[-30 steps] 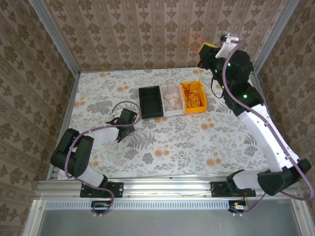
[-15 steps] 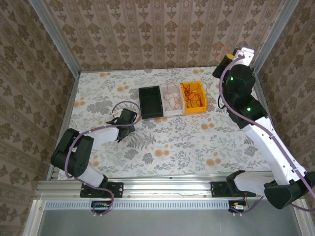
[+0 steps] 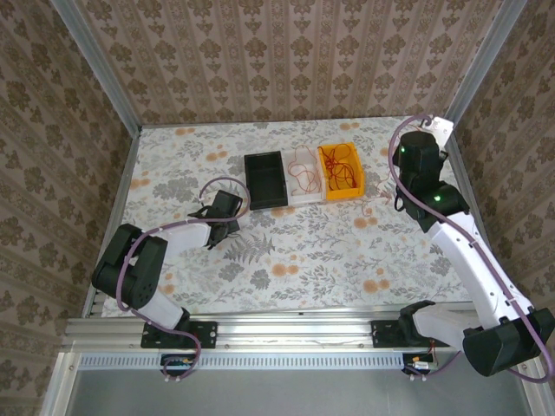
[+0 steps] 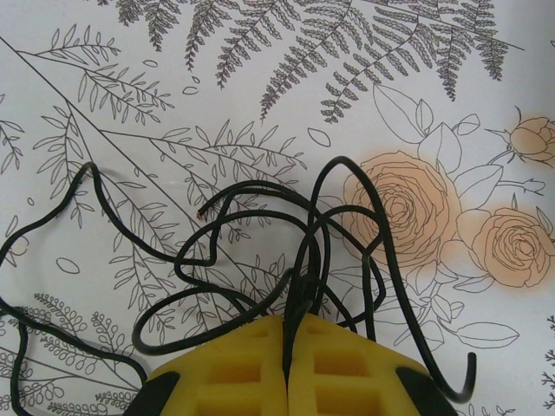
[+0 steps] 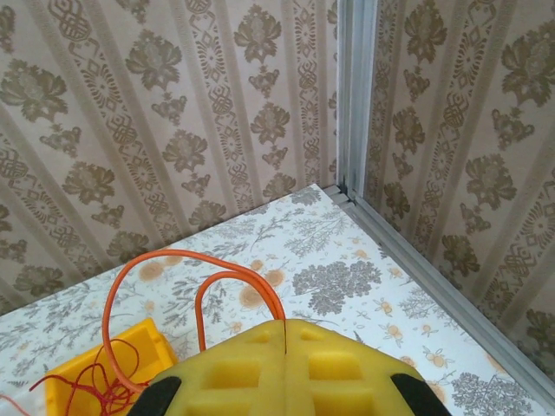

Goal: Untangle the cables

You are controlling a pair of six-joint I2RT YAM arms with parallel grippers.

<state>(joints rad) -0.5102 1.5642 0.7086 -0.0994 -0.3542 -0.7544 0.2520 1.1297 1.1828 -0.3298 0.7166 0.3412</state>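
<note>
Next, my right gripper releases the orange cable in the white bin (image 3: 303, 173), so that it ends up lying on top of the cables that are in there.
Thin red-orange cables lie tangled in the yellow bin (image 3: 340, 171) and in the white bin (image 3: 303, 172). My right gripper (image 5: 285, 322) is shut on one orange cable (image 5: 158, 258), which hangs from its yellow fingertips, clear of the yellow bin (image 5: 91, 364). The right arm (image 3: 418, 160) hangs over the table's back right corner. On the table at the left, my left gripper (image 4: 289, 319) is shut on a loose tangle of thin black cables (image 4: 251, 217), which spread over the flowered cloth. Seen from above, the left gripper (image 3: 221, 217) rests low on the table.
A black bin (image 3: 266, 180) stands left of the white one, the three side by side at the table's back. Aluminium posts and wallpapered walls close the table in; the back right corner post (image 5: 351, 95) is near the right gripper.
The right arm has swung right and come down from high by the back wall, drawing the orange cable away from the yellow bin. The left arm has stayed still.
</note>
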